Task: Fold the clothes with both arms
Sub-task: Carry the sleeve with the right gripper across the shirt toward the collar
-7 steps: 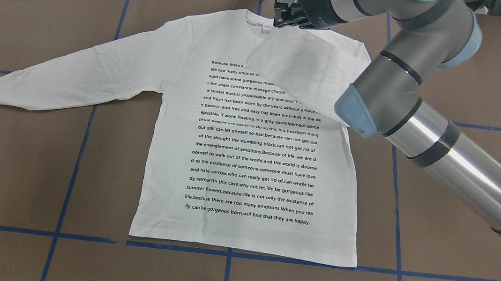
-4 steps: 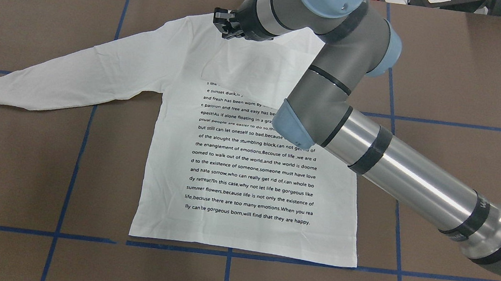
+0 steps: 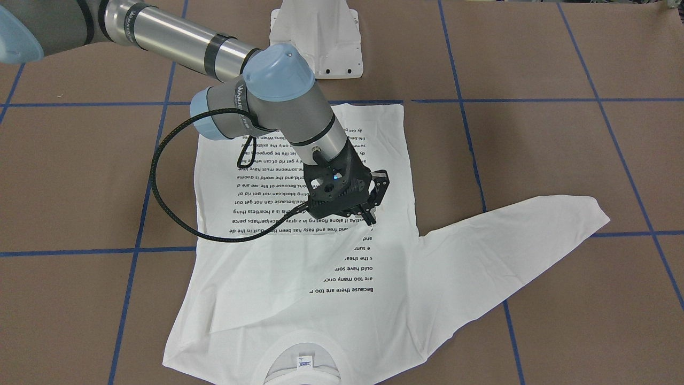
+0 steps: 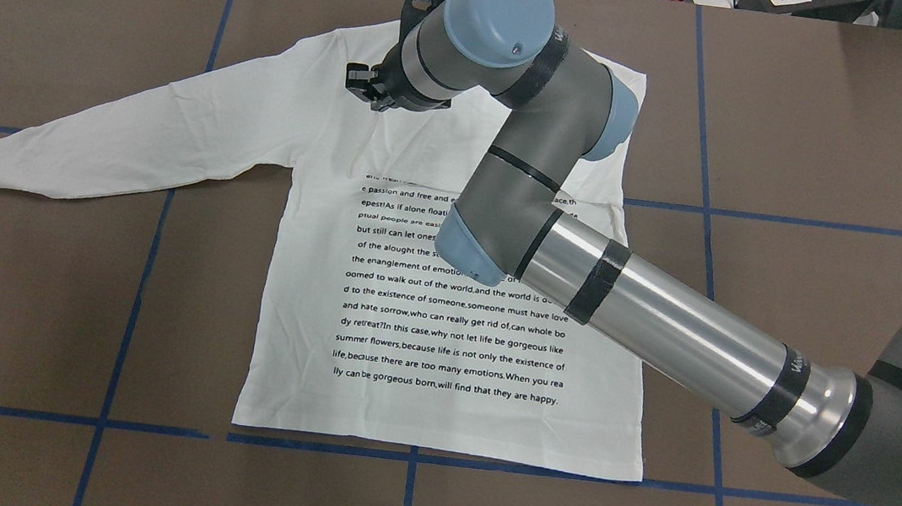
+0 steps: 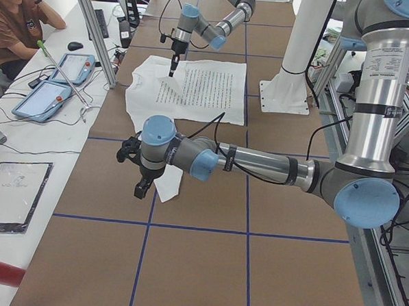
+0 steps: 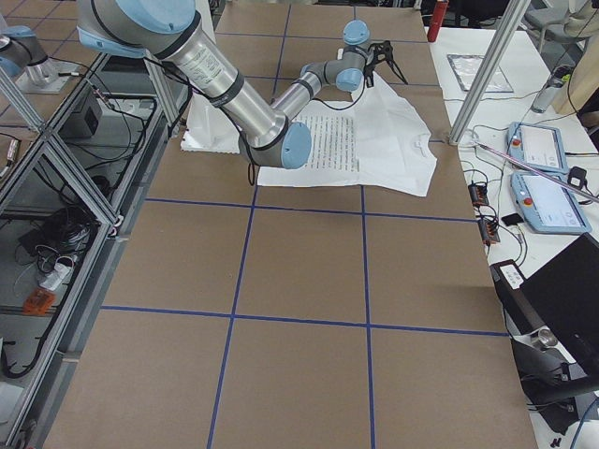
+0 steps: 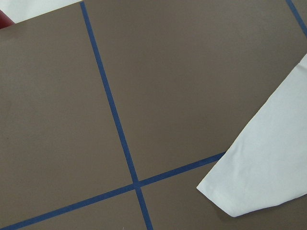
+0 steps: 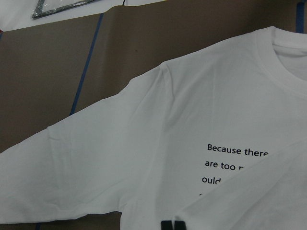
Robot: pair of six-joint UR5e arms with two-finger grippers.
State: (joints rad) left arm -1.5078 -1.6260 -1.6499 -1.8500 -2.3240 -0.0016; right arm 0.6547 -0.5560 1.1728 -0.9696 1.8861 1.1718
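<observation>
Next, I let go of the folded sleeve's cuff, now over the black text, with my right gripper on the shirt's body (image 3: pixel 402 243) (image 8: pixel 147 208) next to the armpit of the stretched-out sleeve.
The clothes are one white long-sleeved T-shirt (image 4: pixel 450 338) lying flat, printed side up, with its collar (image 3: pixel 302 347) at the far edge from the robot. My right gripper (image 3: pixel 370 218) is shut on the cuff of the shirt's right sleeve, which is folded diagonally over the black text. In the overhead view the right gripper (image 4: pixel 364 86) sits over the left shoulder. The left sleeve (image 4: pixel 133 132) lies stretched out. My left gripper (image 5: pixel 142 187) hovers above that sleeve's cuff (image 7: pixel 259 177); I cannot tell whether it is open or shut.
The brown table cover carries blue tape lines (image 4: pixel 133 285). The white pedestal base (image 3: pixel 320 32) stands at the robot's side of the shirt. A person (image 5: pixel 19 20) sits at a side table with tablets (image 5: pixel 57 83).
The right arm has swung left across the shirt, pulling the folded right sleeve further over the text. More lines of print are covered, and the collar is now hidden overhead.
</observation>
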